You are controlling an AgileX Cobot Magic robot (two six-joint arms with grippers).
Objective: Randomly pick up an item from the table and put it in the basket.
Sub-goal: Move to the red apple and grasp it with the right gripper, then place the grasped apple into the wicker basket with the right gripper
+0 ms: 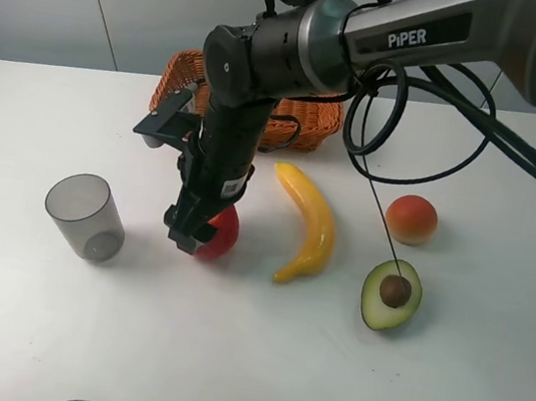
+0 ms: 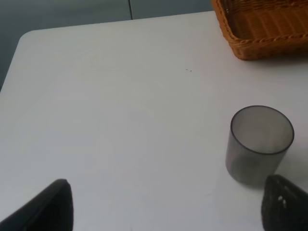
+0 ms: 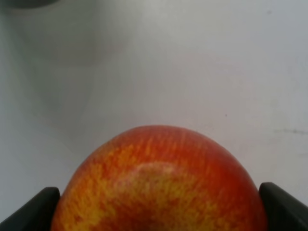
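My right gripper has the red apple. It will let go of the apple in the middle of the wicker basket [image 1: 255, 80], near the basket's back side.
The red apple [image 1: 224, 233] with yellow patches sits on the white table [image 1: 17, 325], left of centre. My right gripper [image 1: 194, 234] reaches across from the right and comes down on it from above. In the right wrist view the apple [image 3: 159, 183] fills the gap, and both fingers [image 3: 33, 211] touch its sides. The wicker basket [image 1: 312, 118] stands at the back behind the arm and also shows in the left wrist view [image 2: 260, 29]. My left gripper [image 2: 166, 211] is open and empty above bare table near the cup; it is out of the high view.
A grey translucent cup [image 1: 86, 216] stands left of the apple and also shows in the left wrist view [image 2: 260, 144]. A yellow banana [image 1: 310, 222] lies just right of the apple. A small peach [image 1: 412, 219] and a halved avocado [image 1: 391, 295] lie further right.
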